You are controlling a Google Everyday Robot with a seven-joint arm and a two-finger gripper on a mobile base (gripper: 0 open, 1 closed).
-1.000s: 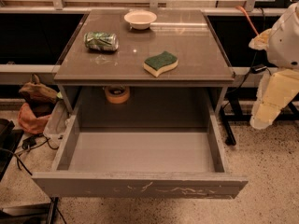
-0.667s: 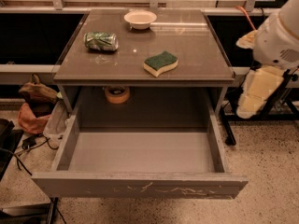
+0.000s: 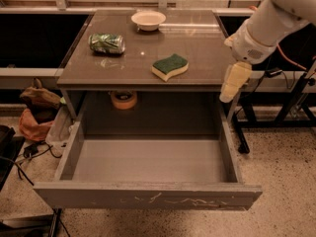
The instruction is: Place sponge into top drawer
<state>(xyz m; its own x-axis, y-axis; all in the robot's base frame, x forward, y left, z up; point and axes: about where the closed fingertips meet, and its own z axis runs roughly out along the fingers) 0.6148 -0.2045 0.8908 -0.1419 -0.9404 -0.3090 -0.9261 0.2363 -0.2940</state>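
Observation:
The gripper will next move to the sponge's middle [image 3: 171, 65] and close there, so that the sponge can be lifted toward the top drawer.
The sponge [image 3: 170, 66], dark green on top with pale yellow foam below, lies on the grey table [image 3: 197, 38] near its front edge, right of centre. The top drawer [image 3: 148, 199] is pulled fully open below the table, and its inside is bare but for a tape roll at the back. My gripper [image 3: 232, 83] hangs from the white arm [image 3: 269, 23] at the table's right front corner, pointing down, to the right of the sponge and apart from it.
A crushed green can [image 3: 106, 42] lies at the table's left. A small white bowl [image 3: 148, 19] stands at the back. A tape roll [image 3: 123, 98] sits in the open drawer, at its back. Bags and cables [image 3: 37, 117] lie on the floor at left.
My arm and gripper have moved left, from beyond the table's right side to its right front corner. The sponge, can, bowl and drawer have not moved.

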